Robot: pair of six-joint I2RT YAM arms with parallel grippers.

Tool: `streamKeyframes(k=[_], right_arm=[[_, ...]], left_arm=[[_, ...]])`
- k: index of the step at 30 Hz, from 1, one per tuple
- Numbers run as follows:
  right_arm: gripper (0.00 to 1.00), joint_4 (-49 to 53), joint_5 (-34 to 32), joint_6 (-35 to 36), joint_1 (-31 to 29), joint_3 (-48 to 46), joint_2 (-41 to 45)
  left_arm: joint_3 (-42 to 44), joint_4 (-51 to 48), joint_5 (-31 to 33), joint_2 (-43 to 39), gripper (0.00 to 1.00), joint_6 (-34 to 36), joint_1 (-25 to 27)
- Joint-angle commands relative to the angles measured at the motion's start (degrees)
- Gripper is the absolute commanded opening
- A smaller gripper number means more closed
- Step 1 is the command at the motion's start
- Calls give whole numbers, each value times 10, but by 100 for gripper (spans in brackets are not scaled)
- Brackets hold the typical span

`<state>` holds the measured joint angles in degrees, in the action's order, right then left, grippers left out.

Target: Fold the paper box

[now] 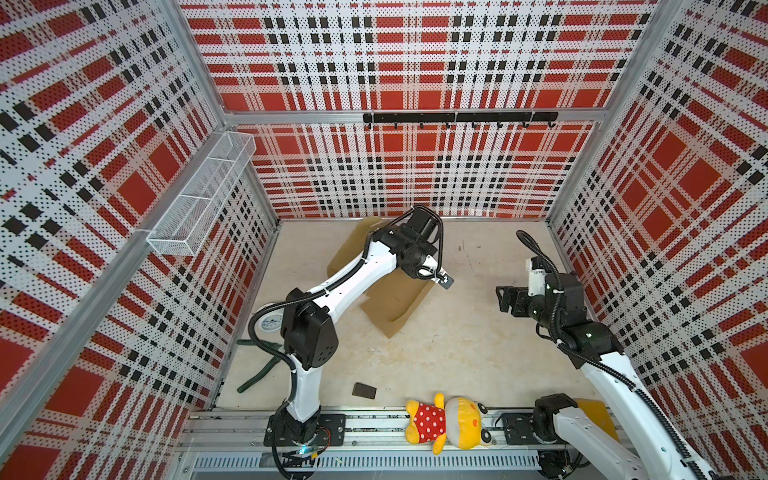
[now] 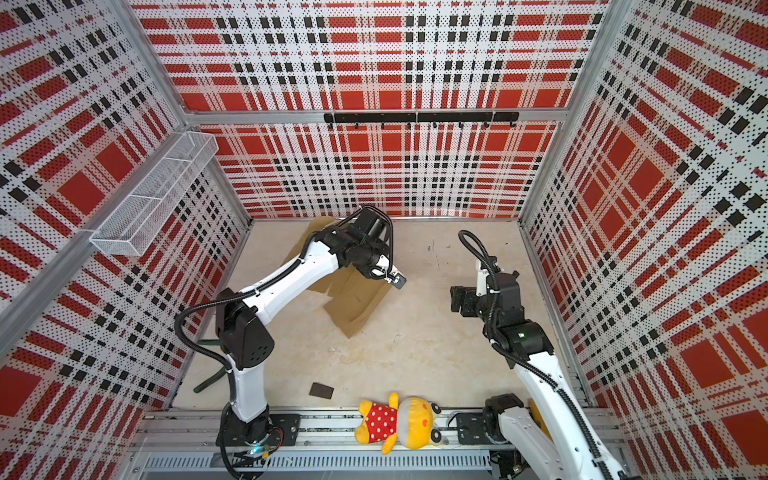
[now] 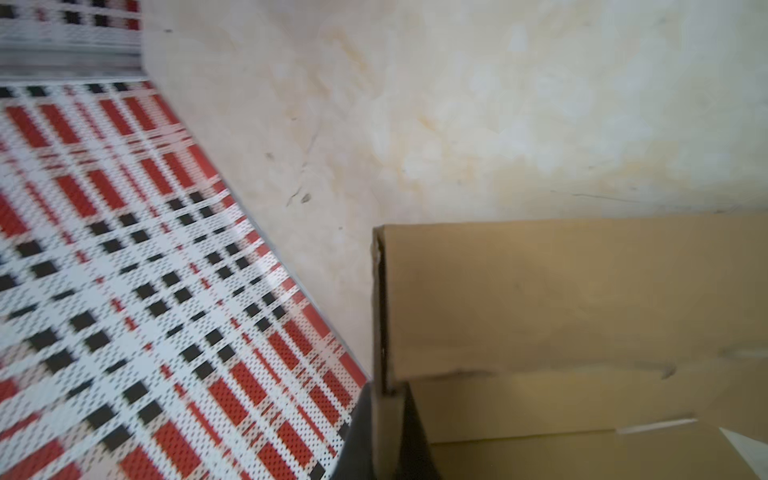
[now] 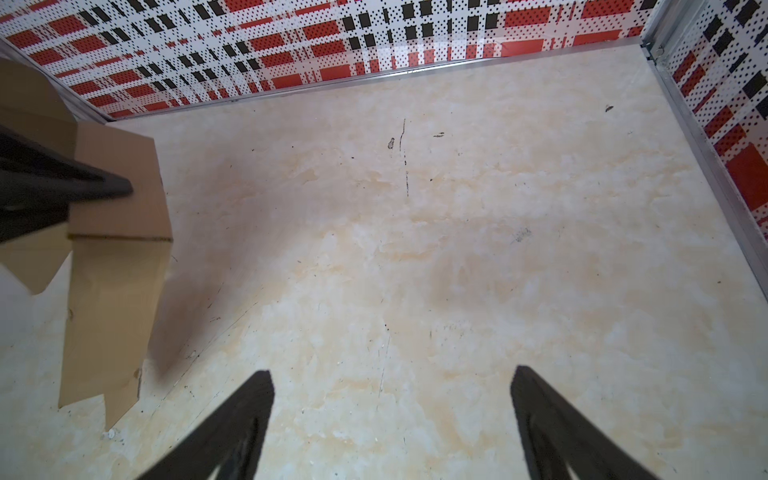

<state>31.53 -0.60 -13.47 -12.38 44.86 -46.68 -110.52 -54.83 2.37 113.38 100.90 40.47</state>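
Observation:
Next, my left gripper releases the paper box on the floor [image 1: 406, 282] between the back wall and the dark brown block.
The paper box [image 1: 395, 305] [image 2: 357, 303] is a brown cardboard blank, partly folded and raised off the floor near the back middle, under my left arm. My left gripper [image 3: 388, 411] is shut on one edge of the box [image 3: 582, 299], with the cardboard pinched between its fingers. In both top views the wrist hides those fingers. From the right wrist view, a dark left finger [image 4: 95, 185] lies across a flap of the box [image 4: 120, 291]. My right gripper [image 1: 505, 299] [image 2: 459, 299] [image 4: 392, 374] is open above bare floor, to the right of the box and apart from it.
A small dark brown block [image 1: 364, 390] lies near the front. A yellow plush toy in a red dotted dress [image 1: 446, 424] rests on the front rail. A white dial [image 1: 270, 324] and a green tool [image 1: 257, 374] sit at the left wall. A wire basket [image 1: 203, 187] hangs above.

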Motion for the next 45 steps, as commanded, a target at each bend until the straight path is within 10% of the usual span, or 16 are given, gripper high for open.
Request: streamKeyframes(k=[1, 10, 25, 37, 45], right_arm=[[100, -2, -20, 0, 6, -12, 27], [100, 20, -27, -33, 27, -31, 60], [100, -2, -14, -49, 29, -85, 71], [100, 7, -7, -41, 34, -80, 61], [100, 5, -3, -37, 34, -80, 53]], left_arm=[[-32, -71, 58, 13, 0, 286, 10], [-39, -72, 98, 66, 0, 419, 41], [-103, -70, 121, 196, 0, 453, 69], [-114, -48, 91, 198, 49, 440, 92], [-40, -21, 42, 125, 58, 417, 102]])
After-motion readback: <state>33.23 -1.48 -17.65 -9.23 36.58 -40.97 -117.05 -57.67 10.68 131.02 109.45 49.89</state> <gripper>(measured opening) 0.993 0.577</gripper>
